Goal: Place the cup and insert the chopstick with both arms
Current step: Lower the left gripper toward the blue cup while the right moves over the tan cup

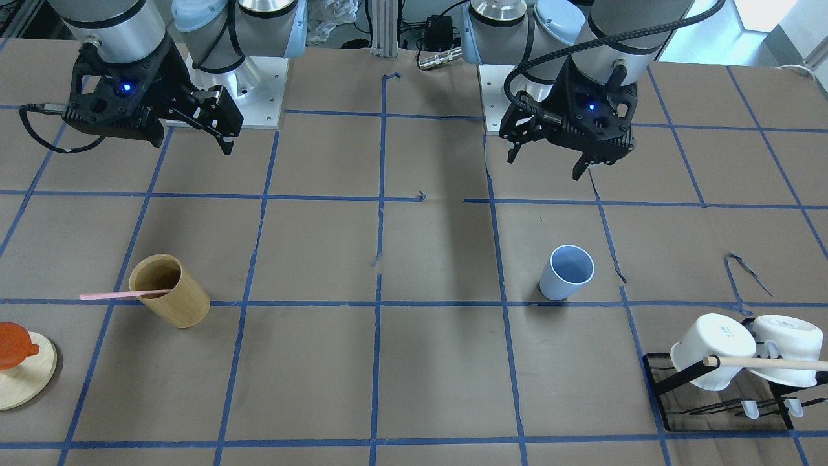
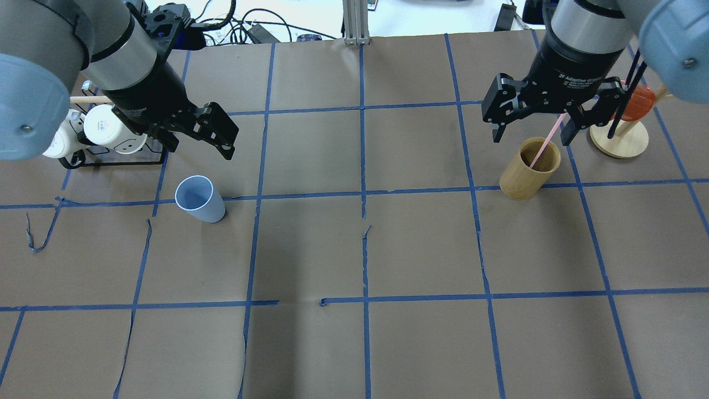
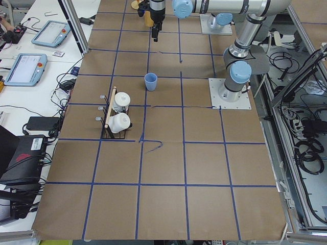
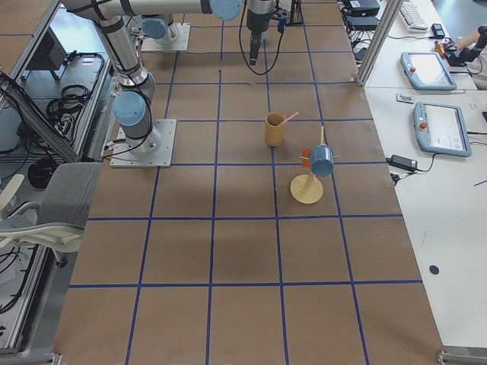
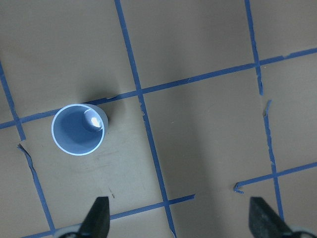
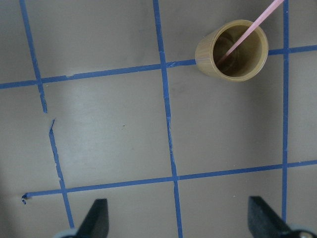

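My left gripper is going to close on the light-blue cup's rim (image 1: 552, 263) (image 5: 104, 129), on the side facing the wooden cylinder.
The light-blue cup (image 2: 199, 198) stands upright and empty on the table on the robot's left side, and shows in the front view (image 1: 566, 272) and the left wrist view (image 5: 78, 130). My left gripper (image 2: 199, 147) hovers above and just behind it, open and empty. The pale-pink chopstick (image 2: 545, 143) leans in a tan wooden cylinder (image 2: 529, 169) on the robot's right side, with its top sticking out over the rim (image 6: 247, 32). My right gripper (image 2: 530, 138) hovers behind the cylinder, open and empty, its fingers on either side of the chopstick's top in the overhead view.
A black rack with white handled mugs (image 2: 105, 133) and a beige rod stands at the table's far left edge (image 1: 731, 362). A round wooden stand with an orange piece (image 2: 620, 138) is beside the cylinder. Blue tape grids the brown table.
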Action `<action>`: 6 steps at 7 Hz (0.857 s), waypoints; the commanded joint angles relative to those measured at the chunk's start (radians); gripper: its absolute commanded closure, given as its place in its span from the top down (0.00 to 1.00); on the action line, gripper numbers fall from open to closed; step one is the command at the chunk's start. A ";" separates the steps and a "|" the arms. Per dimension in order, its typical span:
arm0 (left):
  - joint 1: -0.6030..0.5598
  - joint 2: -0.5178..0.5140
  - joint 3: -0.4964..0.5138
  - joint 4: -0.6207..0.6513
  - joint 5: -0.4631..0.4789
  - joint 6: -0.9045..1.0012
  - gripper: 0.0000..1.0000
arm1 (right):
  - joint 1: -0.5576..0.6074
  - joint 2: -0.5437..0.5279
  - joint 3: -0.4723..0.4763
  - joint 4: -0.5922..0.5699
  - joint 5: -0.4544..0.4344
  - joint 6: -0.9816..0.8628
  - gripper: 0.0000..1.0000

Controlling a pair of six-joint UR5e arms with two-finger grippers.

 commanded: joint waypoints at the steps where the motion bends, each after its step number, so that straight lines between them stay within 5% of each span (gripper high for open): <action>1: 0.000 0.000 0.000 0.000 0.001 0.000 1.00 | -0.028 0.016 0.001 -0.010 -0.019 0.003 1.00; 4: 0.012 0.003 -0.018 -0.008 0.013 0.040 1.00 | -0.182 0.043 0.015 -0.099 -0.033 -0.007 1.00; 6: 0.101 0.009 -0.046 -0.006 0.003 0.121 1.00 | -0.186 0.117 0.033 -0.308 -0.029 -0.007 1.00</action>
